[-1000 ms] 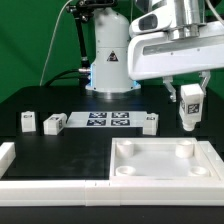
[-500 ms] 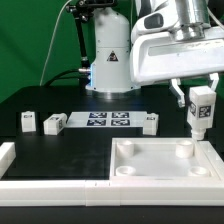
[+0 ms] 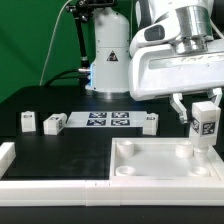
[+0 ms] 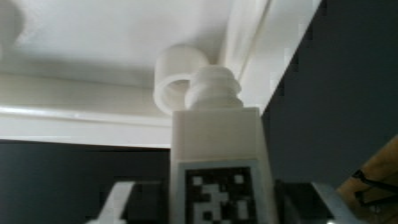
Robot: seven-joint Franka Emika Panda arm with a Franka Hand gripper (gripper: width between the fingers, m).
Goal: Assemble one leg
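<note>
The robot's gripper should release the leg, now held upright above the far corner, standing in the far corner socket of the white tray-like piece (image 3: 199, 171) (image 4: 180, 80), below it.
My gripper (image 3: 204, 112) is shut on the leg (image 3: 205, 127), a small white upright block with a black-and-white tag on its side. I hold it upright just above the near right corner of the large white tray-like piece (image 3: 160, 176), over a round corner socket (image 3: 186, 152). In the wrist view the leg (image 4: 217, 160) fills the middle, its peg end pointing at the round socket (image 4: 175, 82), with my fingers (image 4: 121, 200) on both sides of it.
Three more white legs lie on the black table: two at the exterior view's left (image 3: 28, 121) (image 3: 54, 123) and one near the middle (image 3: 149, 122). The marker board (image 3: 103, 120) lies between them. A white frame edge (image 3: 8, 155) runs along the left front.
My gripper has carried the leg toward the exterior view's right and slightly down, from beside the tray-like piece's far edge to over its near right corner socket.
</note>
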